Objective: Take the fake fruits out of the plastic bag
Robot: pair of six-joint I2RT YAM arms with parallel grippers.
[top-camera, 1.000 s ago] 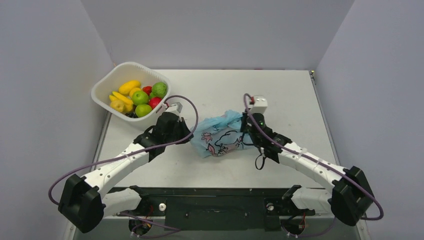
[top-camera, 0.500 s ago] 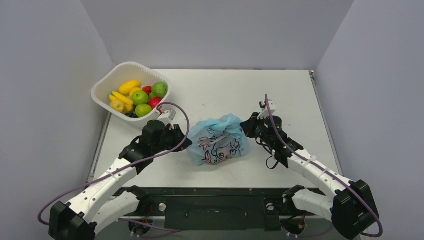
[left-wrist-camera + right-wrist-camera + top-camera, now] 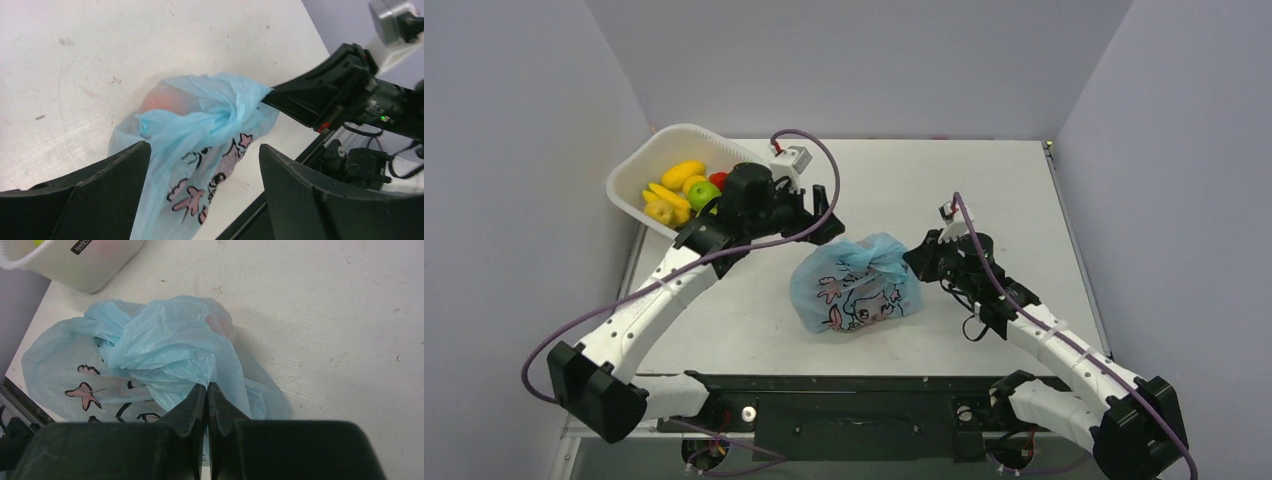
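Note:
The bunched bag has a side fold pinched in my right gripper, so next I open it, grab the top nearer the middle (image 3: 872, 254) and spread that with my left gripper.
The light-blue plastic bag (image 3: 856, 287) with its dark drawing lies bunched on the table's middle. The fake fruits stay inside it: only an orange glow (image 3: 162, 97) shows through the film, the rest are hidden. My right gripper (image 3: 921, 258) is shut on a fold at the bag's right side; in the right wrist view its tips (image 3: 206, 386) pinch the blue film (image 3: 150, 345). My left gripper (image 3: 822, 216) hangs open above and to the left of the bag. In the left wrist view its jaws (image 3: 204, 146) stand wide apart over the bag (image 3: 200, 130), touching nothing.
A white basket (image 3: 639, 165) at the back left holds a banana (image 3: 682, 172), green apples (image 3: 704, 193) and red fruits. The left arm's wrist partly covers its right side. The basket's wall (image 3: 75, 260) also shows in the right wrist view.
My left gripper has let go of the bag, opened wide, and risen back toward the basket. The bag has slumped into a rounder heap. The right gripper keeps its grip.

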